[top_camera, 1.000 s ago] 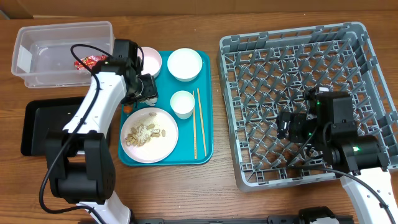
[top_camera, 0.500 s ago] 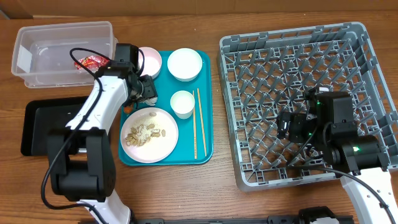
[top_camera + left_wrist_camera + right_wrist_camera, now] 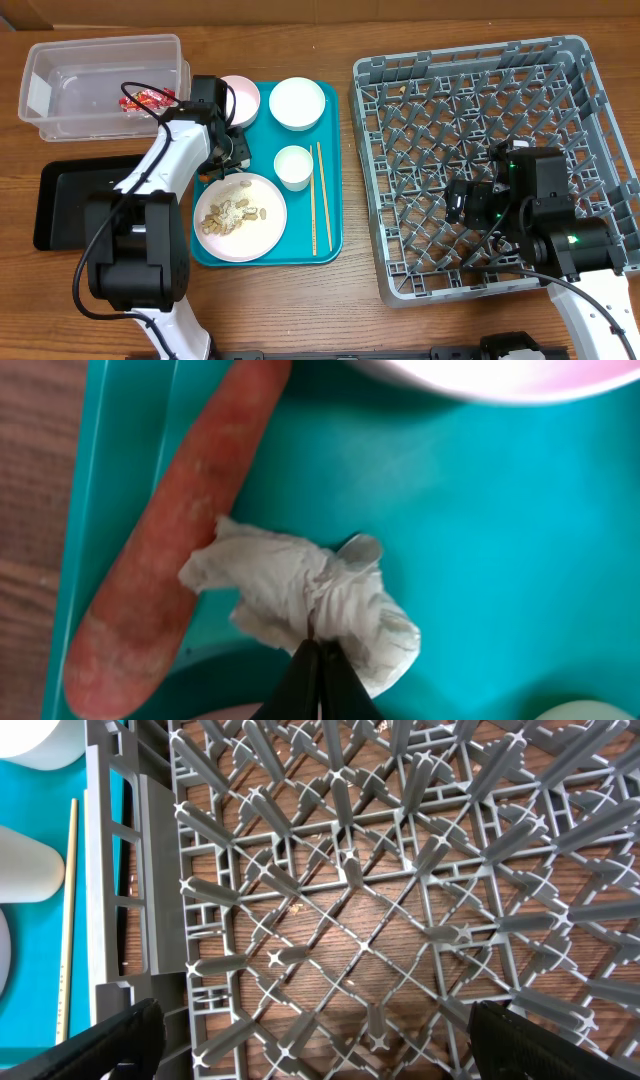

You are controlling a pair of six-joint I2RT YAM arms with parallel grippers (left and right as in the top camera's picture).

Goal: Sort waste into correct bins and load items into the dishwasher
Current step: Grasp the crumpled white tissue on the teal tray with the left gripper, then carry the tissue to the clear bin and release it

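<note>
Next, I open my left gripper's fingers, which are shut at the near edge of the wrapper, and grip the wrapper's crumpled middle (image 3: 318, 592) before I carry it to the clear tub.
In the left wrist view, my left gripper (image 3: 320, 652) is shut on a crumpled silver-white wrapper (image 3: 300, 585), which lies on the teal tray (image 3: 480, 530) beside an orange carrot (image 3: 170, 530). From overhead, the left gripper (image 3: 228, 152) sits between the pink bowl (image 3: 243, 97) and the plate (image 3: 240, 216) of food scraps. A red wrapper (image 3: 145, 98) lies in the clear tub (image 3: 60, 75). The black tray (image 3: 65, 205) is at the left. A white bowl (image 3: 297, 102), a cup (image 3: 293, 166) and chopsticks (image 3: 320, 200) rest on the teal tray. My right gripper (image 3: 335, 1050) hangs open over the dish rack (image 3: 560, 90), holding nothing.
The teal tray's raised left rim (image 3: 85, 510) runs close to the carrot, with bare wood beyond it. The rack's upright pegs (image 3: 345, 870) stand right under the right gripper. The rack's grey wall (image 3: 140, 870) separates it from the tray.
My left gripper has gone from open to shut, pinching the white wrapper, and the left arm shifted slightly. The right arm has not moved.
</note>
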